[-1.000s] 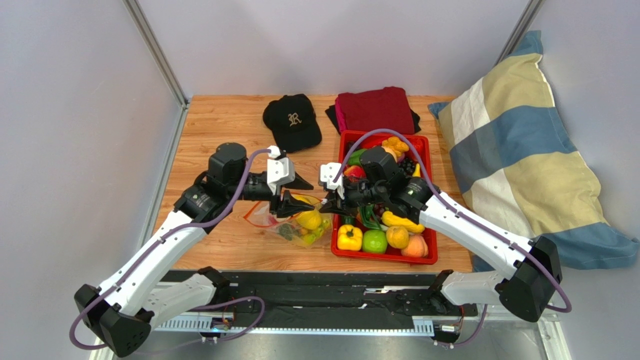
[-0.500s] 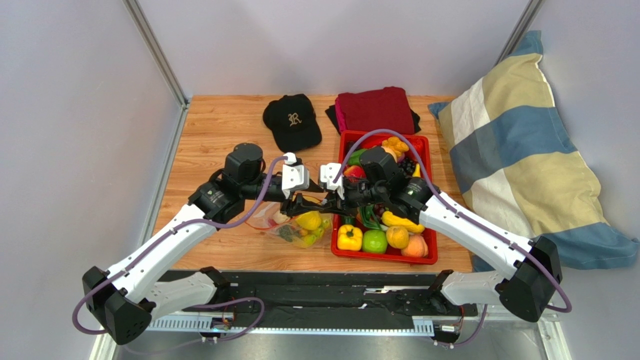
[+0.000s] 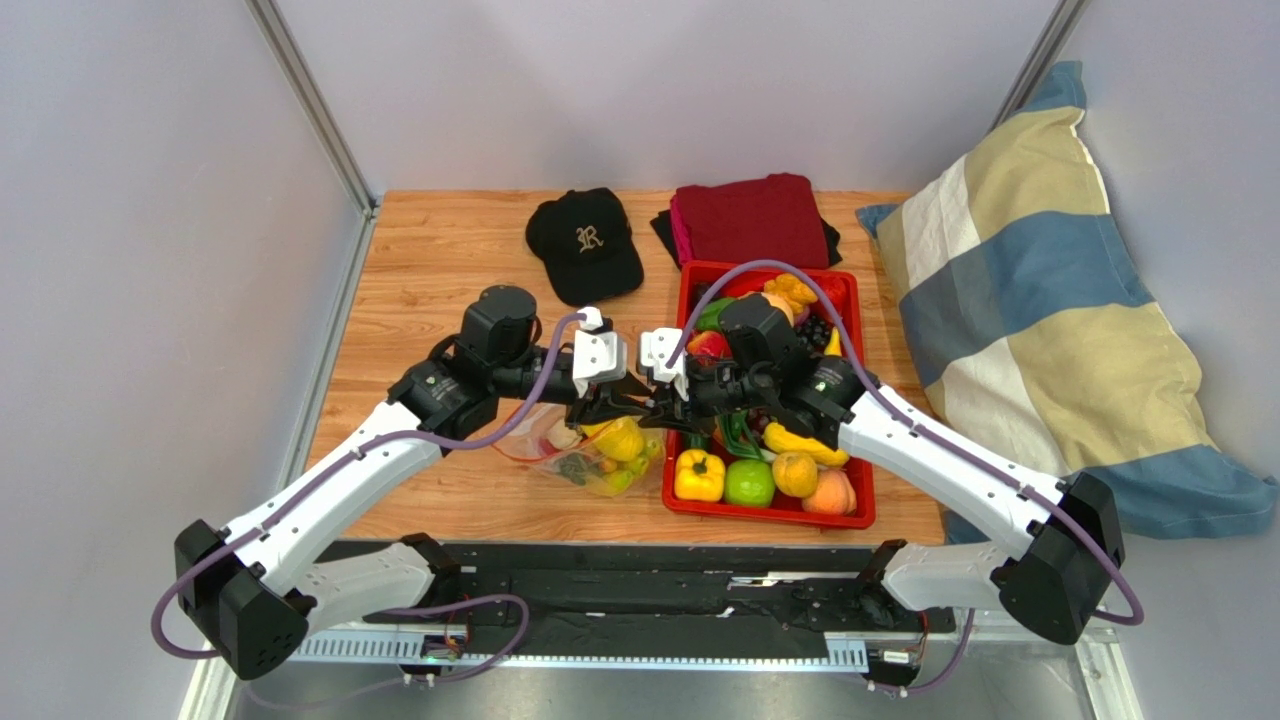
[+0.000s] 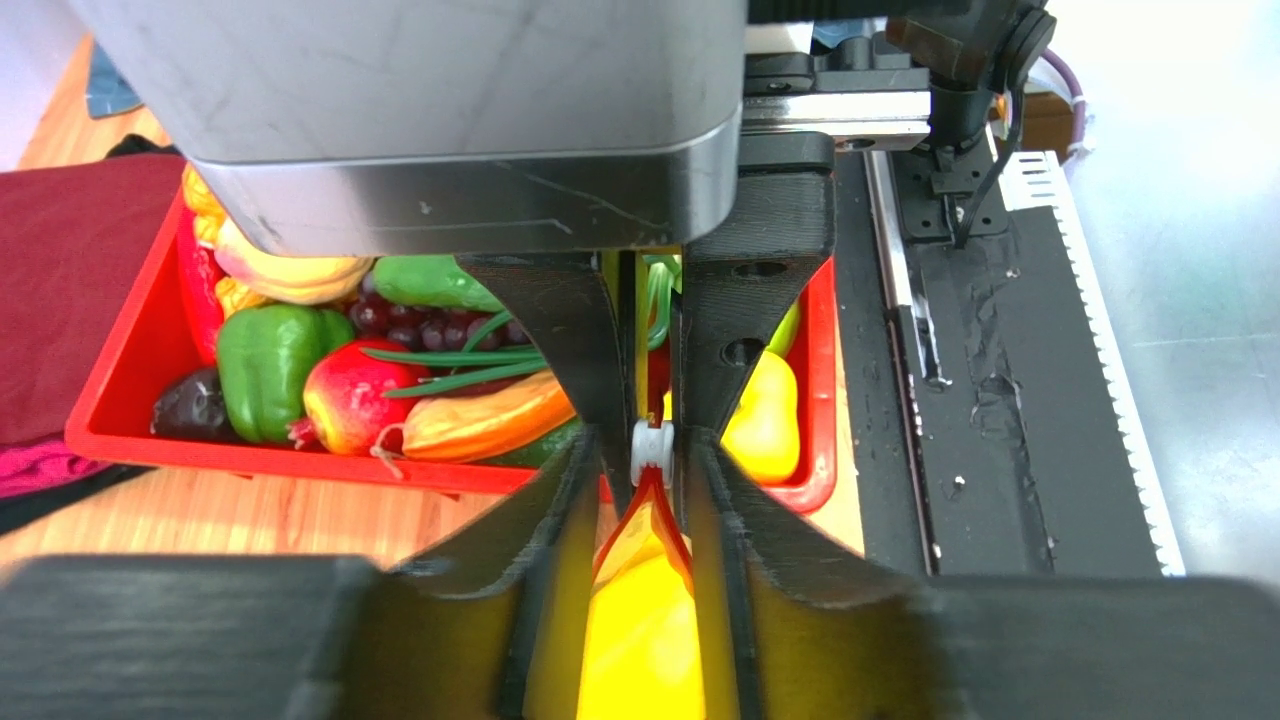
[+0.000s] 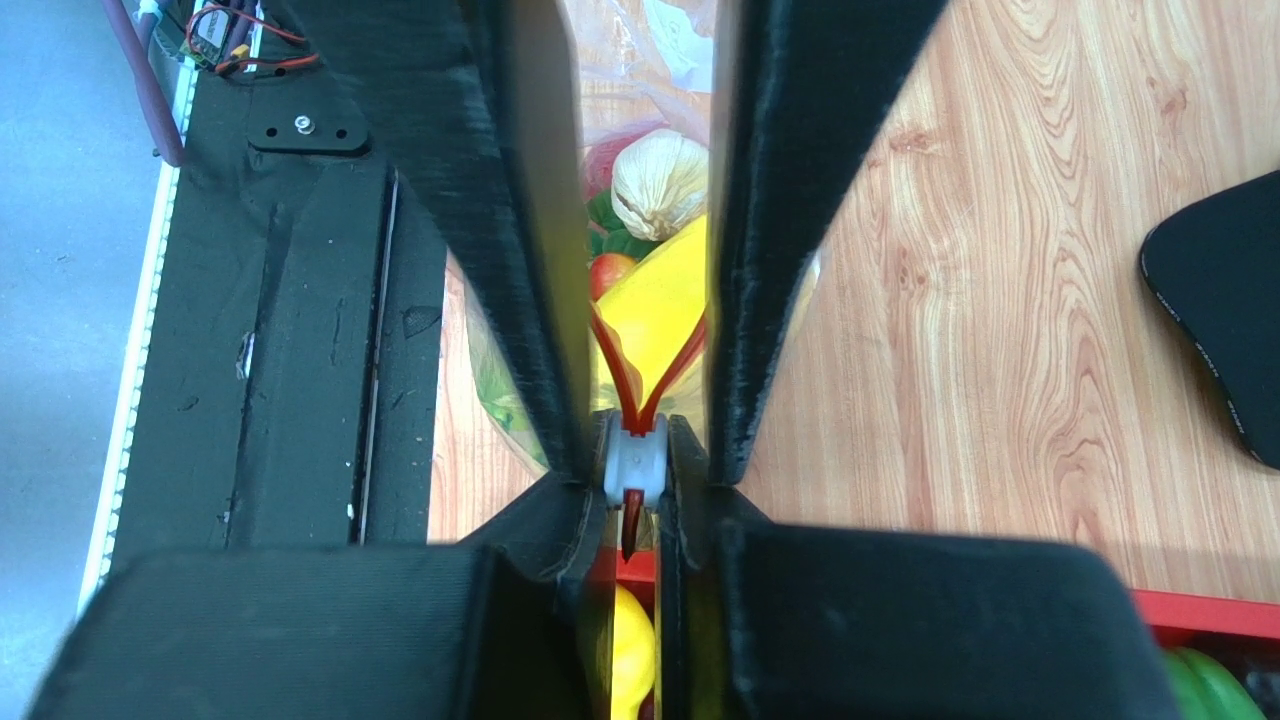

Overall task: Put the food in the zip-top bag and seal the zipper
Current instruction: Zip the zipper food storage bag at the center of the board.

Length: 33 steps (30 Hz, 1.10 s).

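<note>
My right gripper is clamping the white slider that must travel. It should take a new grip on the zipper's end (image 5: 631,527) behind the slider while my left gripper pulls the slider along.
The clear zip-top bag (image 3: 579,453) lies on the wood left of the red tray (image 3: 766,515). It holds a yellow fruit (image 3: 619,440) and some green pieces. My right gripper (image 3: 657,405) is shut on the zipper's end at its white slider (image 5: 636,462). The orange-red zipper (image 5: 609,353) parts in a V beyond the slider. My left gripper (image 3: 628,402) faces it nose to nose. Its jaws stand astride the slider (image 4: 651,447), narrow, with a small gap on each side. More food fills the tray, including a red fruit (image 4: 349,408) and a green pepper (image 4: 271,360).
A black cap (image 3: 586,240) and a folded maroon cloth (image 3: 751,218) lie at the back of the table. A striped pillow (image 3: 1037,300) rests against the right edge. The black base rail (image 3: 676,600) runs along the near edge.
My left arm has moved a little to the right over the bag's mouth, and its jaws have narrowed around the slider. The right gripper and the bag have stayed put.
</note>
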Each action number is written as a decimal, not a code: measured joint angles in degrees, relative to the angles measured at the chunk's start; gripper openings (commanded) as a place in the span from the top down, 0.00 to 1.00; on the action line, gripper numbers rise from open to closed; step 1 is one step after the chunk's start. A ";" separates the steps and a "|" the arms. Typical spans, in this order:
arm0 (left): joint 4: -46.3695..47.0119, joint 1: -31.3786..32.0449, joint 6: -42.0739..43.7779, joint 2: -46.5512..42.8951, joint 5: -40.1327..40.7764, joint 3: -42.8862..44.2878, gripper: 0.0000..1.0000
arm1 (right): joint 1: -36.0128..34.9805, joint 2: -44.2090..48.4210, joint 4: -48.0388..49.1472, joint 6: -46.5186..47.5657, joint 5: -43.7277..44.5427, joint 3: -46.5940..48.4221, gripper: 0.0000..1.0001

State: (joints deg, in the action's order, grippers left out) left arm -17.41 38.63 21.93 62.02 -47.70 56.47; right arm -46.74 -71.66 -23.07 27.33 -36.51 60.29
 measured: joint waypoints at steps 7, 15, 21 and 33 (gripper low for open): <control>-0.37 0.02 0.52 0.61 -0.76 0.00 1.00 | 0.00 0.24 0.07 0.02 0.46 -0.52 0.94; -0.87 0.28 0.59 0.55 -0.83 -0.20 1.00 | -0.09 1.66 0.15 0.15 1.44 -1.36 0.74; -1.09 0.28 0.55 0.52 -0.83 -0.33 1.00 | -0.09 1.75 -0.28 -0.35 3.41 -1.36 0.74; -0.59 0.28 0.55 -0.17 0.22 -0.96 1.00 | -0.11 2.34 -0.81 -0.90 4.15 -1.90 1.00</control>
State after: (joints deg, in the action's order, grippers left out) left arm -18.00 38.92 22.48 61.84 -47.48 55.51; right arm -46.85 -69.32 -23.88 26.44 -32.36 58.39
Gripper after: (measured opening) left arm 0.018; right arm 0.010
